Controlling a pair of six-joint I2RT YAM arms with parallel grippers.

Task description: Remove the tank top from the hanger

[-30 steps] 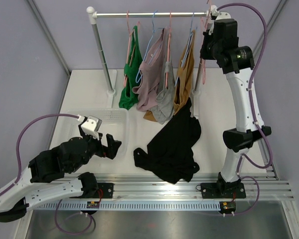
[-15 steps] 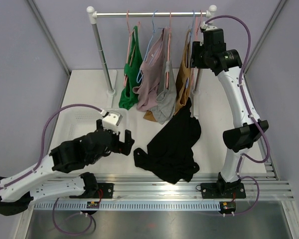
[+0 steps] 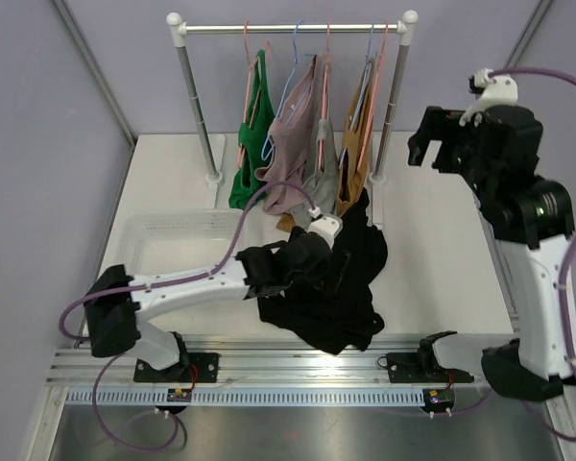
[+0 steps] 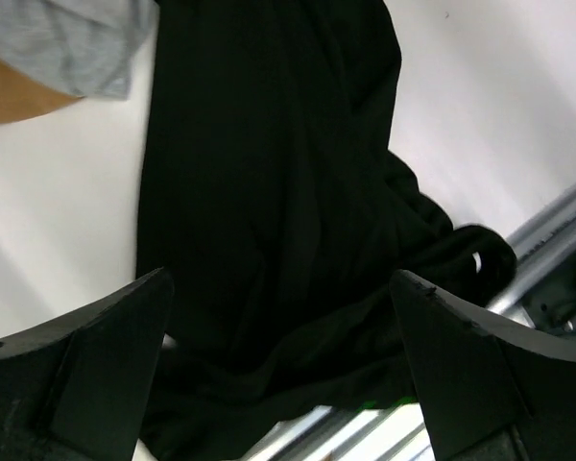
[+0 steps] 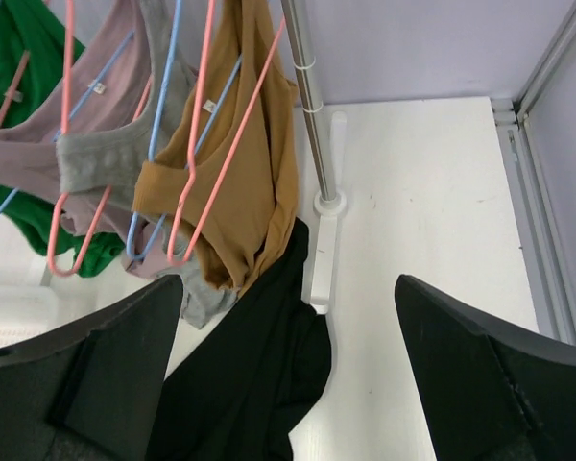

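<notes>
The blue hanger is at the mustard top. My right gripper will go there next and close on the hanger's near end (image 3: 350, 133) (image 5: 146, 182).
A black tank top (image 3: 336, 279) lies crumpled on the white table below the rack, off any hanger; it also shows in the left wrist view (image 4: 269, 192) and the right wrist view (image 5: 259, 384). My left gripper (image 3: 326, 257) hovers over its upper part, open (image 4: 283, 384), with nothing between the fingers. A pink hanger (image 3: 372, 106) hangs at the rail's right end against a mustard top (image 5: 250, 163). Raised to the right of the rack, apart from the hanger, my right gripper (image 3: 430, 149) is open and empty (image 5: 288, 384).
Green (image 3: 250, 144), mauve (image 3: 293, 144) and grey (image 3: 317, 197) tops hang on hangers from the rail. The rack's right post (image 3: 392, 96) stands on a foot (image 5: 324, 202). A white plastic bin (image 3: 173, 240) sits at the left. A metal rail (image 3: 298, 360) runs along the near edge.
My right gripper opened, left the rail's right end and drew back to the right. My left arm swung from the bin rightward over the black tank top.
</notes>
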